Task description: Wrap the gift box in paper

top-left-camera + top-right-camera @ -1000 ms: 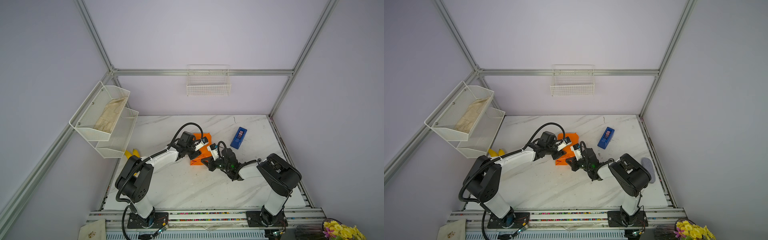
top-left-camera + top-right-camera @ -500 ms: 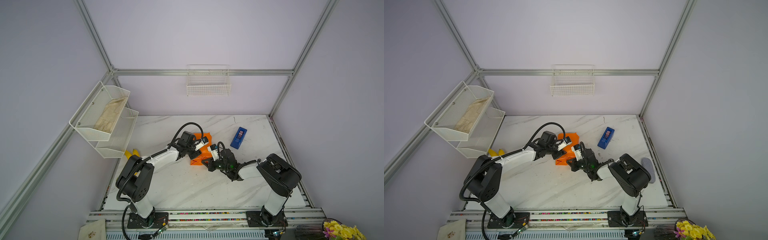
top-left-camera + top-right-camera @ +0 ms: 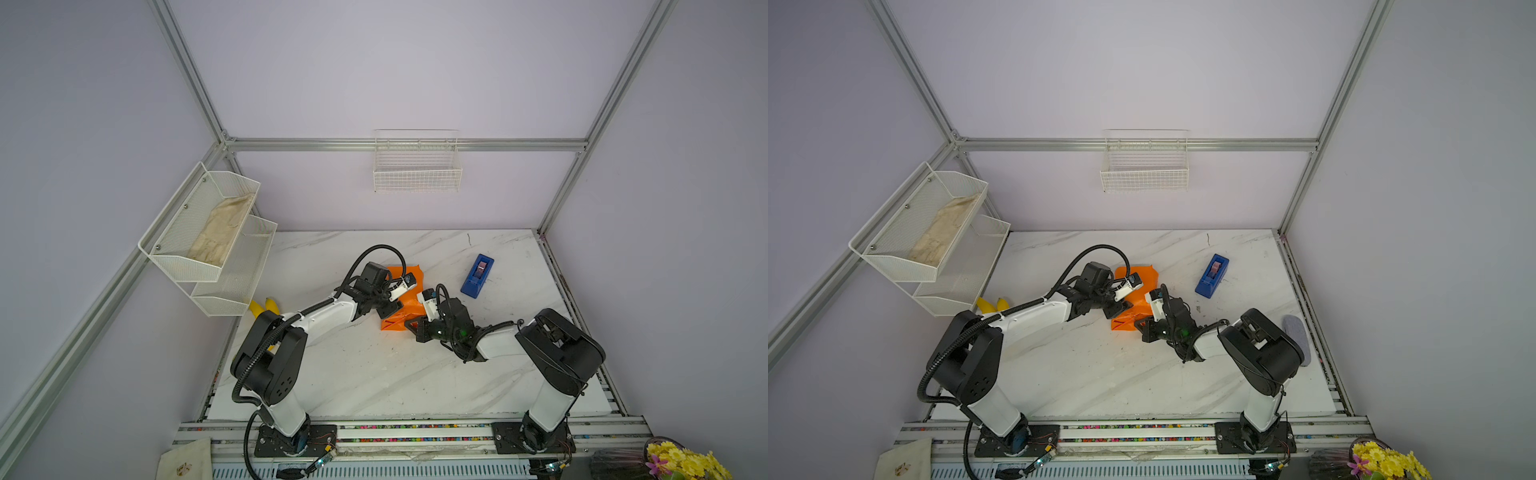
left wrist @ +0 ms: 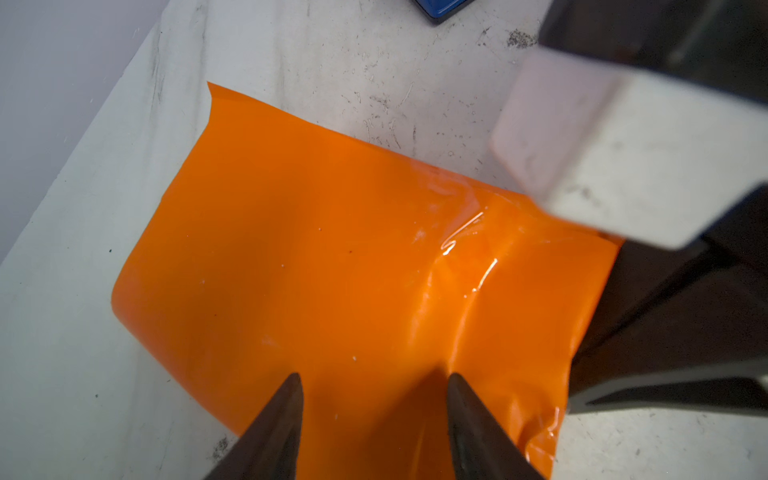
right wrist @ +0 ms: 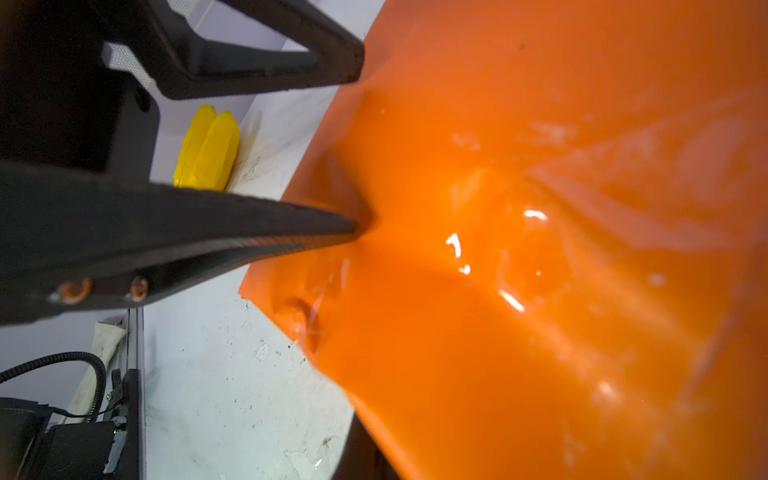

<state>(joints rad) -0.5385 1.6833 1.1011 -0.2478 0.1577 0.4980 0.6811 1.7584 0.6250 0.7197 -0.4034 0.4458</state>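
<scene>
Next, my right gripper lets go of the raised flap on the near end of the orange bundle (image 3: 411, 314), beside my left gripper.
The orange paper (image 3: 411, 301) (image 3: 1144, 276) lies folded into a bundle at mid-table. The gift box is hidden under it. My left gripper (image 3: 401, 297) (image 4: 374, 378) is over the bundle, open, with both dark fingertips (image 4: 291, 399) pressing down on the paper (image 4: 332, 249). In the right wrist view those fingers (image 5: 291, 237) dent the glossy sheet (image 5: 540, 291). My right gripper (image 3: 410, 325) sits at the bundle's near edge, shut on a raised flap of paper. In the right wrist view the flap drapes over its jaws and hides them, apart from a dark sliver.
A blue tape dispenser (image 3: 477, 276) (image 3: 1212, 276) stands to the right of the bundle. Yellow objects (image 3: 262, 307) (image 5: 208, 149) lie by the left wall under white mesh shelves (image 3: 208, 241). A wire basket (image 3: 417, 170) hangs on the back wall. A grey pad (image 3: 1296, 336) lies at the right edge.
The right gripper has closed the last bit onto the paper flap. The left jaws have spread slightly. The right arm has shifted slightly to the right; the left arm has not visibly shifted.
</scene>
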